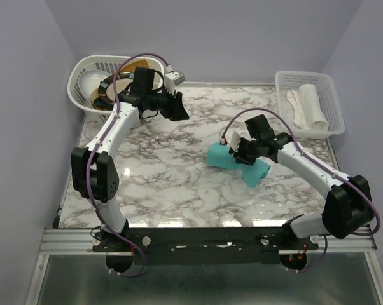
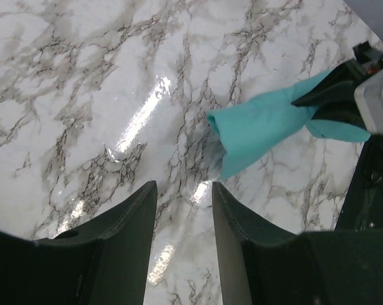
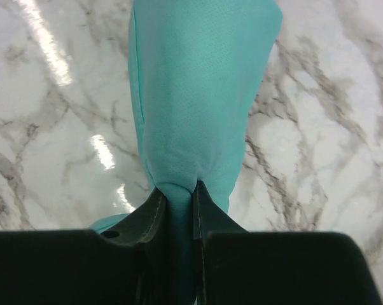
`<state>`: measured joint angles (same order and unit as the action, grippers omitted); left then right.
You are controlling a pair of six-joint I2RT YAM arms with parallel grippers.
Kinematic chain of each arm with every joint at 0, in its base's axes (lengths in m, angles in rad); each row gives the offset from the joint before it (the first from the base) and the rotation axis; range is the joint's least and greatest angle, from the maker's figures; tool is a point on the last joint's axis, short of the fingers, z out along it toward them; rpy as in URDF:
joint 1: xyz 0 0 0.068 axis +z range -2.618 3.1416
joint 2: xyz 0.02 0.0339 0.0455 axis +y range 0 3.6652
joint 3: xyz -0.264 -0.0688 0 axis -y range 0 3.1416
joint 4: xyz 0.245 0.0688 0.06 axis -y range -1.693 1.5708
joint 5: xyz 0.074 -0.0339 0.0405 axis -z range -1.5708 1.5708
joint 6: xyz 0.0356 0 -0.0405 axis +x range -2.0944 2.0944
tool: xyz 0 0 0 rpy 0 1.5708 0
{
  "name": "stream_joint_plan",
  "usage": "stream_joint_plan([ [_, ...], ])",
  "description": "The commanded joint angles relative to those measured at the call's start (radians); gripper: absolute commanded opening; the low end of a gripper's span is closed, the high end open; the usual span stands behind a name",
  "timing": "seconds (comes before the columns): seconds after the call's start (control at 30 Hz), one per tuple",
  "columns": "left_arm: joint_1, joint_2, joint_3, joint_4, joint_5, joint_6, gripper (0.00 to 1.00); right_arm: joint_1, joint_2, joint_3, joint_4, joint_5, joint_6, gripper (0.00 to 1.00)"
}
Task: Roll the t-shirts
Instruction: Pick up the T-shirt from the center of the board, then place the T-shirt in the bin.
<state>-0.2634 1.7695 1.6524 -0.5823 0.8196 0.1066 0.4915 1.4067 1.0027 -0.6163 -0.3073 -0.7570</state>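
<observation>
Next, I release the teal-green t-shirt from my right gripper on top of the rolled white cloth (image 1: 315,94) in the rectangular basket.
A teal-green t-shirt (image 1: 229,160), rolled into a short bundle, lies right of the middle of the marble table. It also shows in the left wrist view (image 2: 261,127) and the right wrist view (image 3: 198,95). My right gripper (image 1: 237,151) is shut on a fold of the t-shirt, the fabric pinched between its fingers (image 3: 154,213). My left gripper (image 1: 179,109) hovers open and empty over the back of the table, just left of the middle, away from the shirt; its fingers (image 2: 131,222) frame bare marble.
A round white laundry basket (image 1: 83,79) with dark and white items stands at the back left. A white rectangular basket (image 1: 331,98) holding a rolled white cloth (image 1: 306,105) stands at the back right. The marble table (image 1: 166,184) ends at a metal rail in front.
</observation>
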Motion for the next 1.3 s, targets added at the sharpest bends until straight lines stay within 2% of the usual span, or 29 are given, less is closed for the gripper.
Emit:
stream_joint_plan([
  [0.0,0.007,0.002,0.001,-0.044,0.009,0.021,0.50,-0.111,-0.017,0.149,0.075,0.130,0.091,0.00],
  [0.07,0.009,0.008,0.001,-0.044,0.006,0.021,0.50,-0.169,-0.011,0.187,0.142,0.180,0.117,0.01],
  [0.17,0.010,0.013,-0.006,-0.037,0.003,0.016,0.50,-0.227,0.011,0.243,0.283,0.325,0.125,0.00],
  [0.2,0.010,0.015,-0.008,-0.037,0.003,0.013,0.50,-0.237,0.032,0.252,0.323,0.418,0.119,0.00],
  [0.27,0.010,0.015,-0.019,-0.034,0.004,0.008,0.50,-0.263,0.064,0.261,0.463,0.520,0.068,0.00],
  [0.33,0.010,0.015,-0.025,-0.034,0.006,0.008,0.50,-0.292,0.131,0.298,0.529,0.603,0.024,0.00],
  [0.5,0.010,0.016,-0.036,-0.037,-0.005,0.015,0.50,-0.425,0.296,0.479,0.560,0.661,-0.001,0.00],
  [0.67,0.013,0.018,-0.054,-0.040,-0.013,0.021,0.50,-0.516,0.469,0.622,0.593,0.721,-0.094,0.00],
  [1.27,0.023,0.057,-0.080,-0.054,-0.036,0.035,0.50,-0.557,0.860,0.801,0.771,0.835,-0.485,0.01],
])
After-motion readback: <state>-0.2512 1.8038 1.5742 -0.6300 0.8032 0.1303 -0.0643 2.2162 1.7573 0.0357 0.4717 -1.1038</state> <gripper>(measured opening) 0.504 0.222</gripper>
